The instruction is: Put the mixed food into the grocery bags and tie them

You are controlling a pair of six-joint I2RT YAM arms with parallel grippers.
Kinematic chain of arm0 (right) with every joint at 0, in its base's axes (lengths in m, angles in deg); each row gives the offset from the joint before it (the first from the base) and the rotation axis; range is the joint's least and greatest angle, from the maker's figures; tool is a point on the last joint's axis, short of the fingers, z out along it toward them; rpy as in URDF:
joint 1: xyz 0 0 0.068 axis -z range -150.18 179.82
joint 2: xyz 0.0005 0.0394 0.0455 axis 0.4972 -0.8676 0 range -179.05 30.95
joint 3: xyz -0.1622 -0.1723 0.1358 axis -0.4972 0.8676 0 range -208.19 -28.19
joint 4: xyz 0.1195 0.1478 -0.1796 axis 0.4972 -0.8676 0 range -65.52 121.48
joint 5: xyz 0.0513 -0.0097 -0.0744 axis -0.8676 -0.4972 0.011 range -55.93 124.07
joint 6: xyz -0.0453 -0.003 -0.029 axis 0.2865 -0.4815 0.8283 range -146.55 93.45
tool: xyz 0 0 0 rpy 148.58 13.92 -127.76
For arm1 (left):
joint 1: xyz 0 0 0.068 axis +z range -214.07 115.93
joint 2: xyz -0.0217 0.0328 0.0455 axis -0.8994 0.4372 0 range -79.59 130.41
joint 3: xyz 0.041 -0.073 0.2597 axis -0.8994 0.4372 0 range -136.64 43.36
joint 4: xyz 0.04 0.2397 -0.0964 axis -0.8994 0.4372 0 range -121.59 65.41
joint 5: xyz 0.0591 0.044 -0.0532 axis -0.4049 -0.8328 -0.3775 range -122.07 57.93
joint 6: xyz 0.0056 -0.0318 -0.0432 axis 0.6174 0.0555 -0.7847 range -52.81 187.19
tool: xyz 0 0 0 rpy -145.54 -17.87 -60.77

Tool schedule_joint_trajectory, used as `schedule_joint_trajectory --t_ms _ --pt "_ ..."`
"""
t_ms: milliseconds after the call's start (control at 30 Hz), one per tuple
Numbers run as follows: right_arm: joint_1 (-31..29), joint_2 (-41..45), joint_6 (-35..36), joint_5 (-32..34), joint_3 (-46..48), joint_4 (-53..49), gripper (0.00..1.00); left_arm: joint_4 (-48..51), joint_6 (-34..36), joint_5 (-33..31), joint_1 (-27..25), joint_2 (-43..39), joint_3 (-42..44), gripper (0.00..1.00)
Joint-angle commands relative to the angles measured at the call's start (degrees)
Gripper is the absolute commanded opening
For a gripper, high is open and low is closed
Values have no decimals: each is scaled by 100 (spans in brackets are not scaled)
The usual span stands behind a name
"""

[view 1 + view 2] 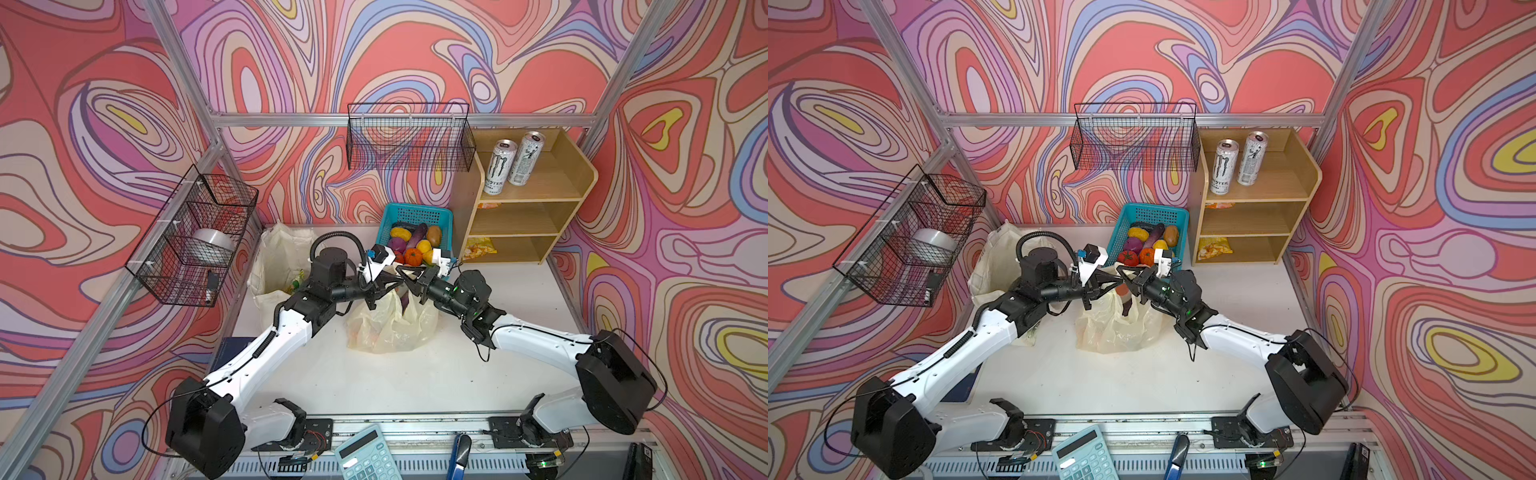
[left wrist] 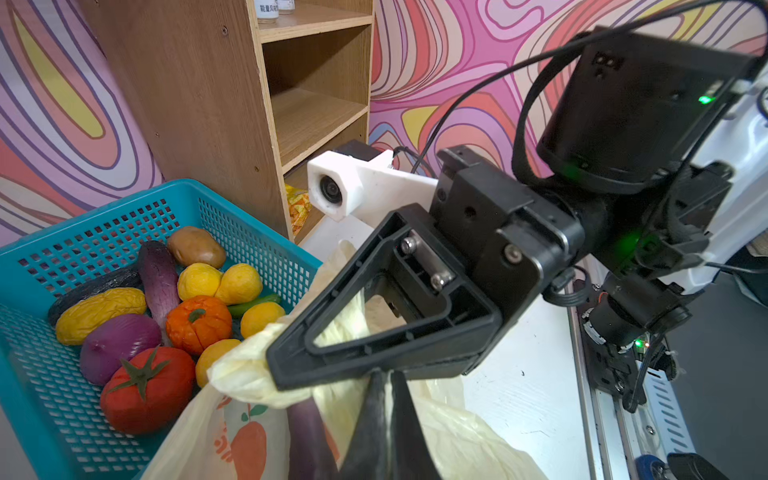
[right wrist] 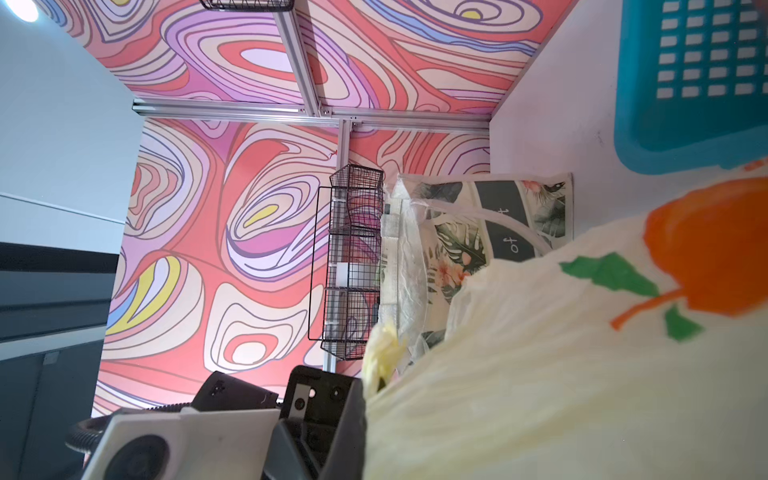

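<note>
The bag's handle has only a thin piece pinched in my left gripper, so that gripper should open, back off and take the bunched plastic (image 2: 244, 366) at my right gripper's fingers.
The pale-yellow plastic grocery bag (image 1: 390, 328) (image 1: 1117, 328) with orange print stands mid-table, a purple eggplant (image 2: 307, 432) inside it. Both grippers meet just above its mouth. My left gripper (image 1: 397, 282) (image 2: 386, 415) is shut on a thin strip of the bag's handle. My right gripper (image 1: 402, 270) (image 2: 276, 368) is shut too, with bunched bag plastic (image 2: 245, 370) at its tip. In the right wrist view the bag (image 3: 540, 374) hides those jaws. The rest of the mixed food (image 1: 413, 245) (image 2: 166, 307) lies in the teal basket (image 1: 415, 212). The cream canvas tote (image 1: 278, 257) (image 3: 478, 232) stands at the left.
A wooden shelf unit (image 1: 540, 216) at the back right holds two drink cans (image 1: 509, 164) on top and a snack packet (image 1: 478, 249) at the bottom. Wire baskets (image 1: 409, 137) (image 1: 195, 232) hang on the walls. A calculator (image 1: 365, 457) lies at the front edge.
</note>
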Motion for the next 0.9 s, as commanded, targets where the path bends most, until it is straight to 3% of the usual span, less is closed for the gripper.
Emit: schedule_joint_trajectory --t_ms 0,300,533,600,733,867 --pt "-20 -102 313 -375 24 426 0 14 -26 241 -233 -5 162 10" --pt "296 -485 582 -1405 186 1247 0 -552 -444 -268 -212 -473 387 35" --pt "791 -832 1042 -2636 147 1913 0 -1391 -1261 -765 113 -1281 748 42" --pt "889 -853 1260 -3005 59 1929 0 -1400 -1369 -849 194 -1343 852 39" --pt "1040 -860 1850 -3601 -95 1850 0 -1361 -1558 -571 224 -1176 1160 17" --pt "1214 -1128 1479 -4126 -112 2953 0 -1749 -1974 -124 194 -835 1563 10"
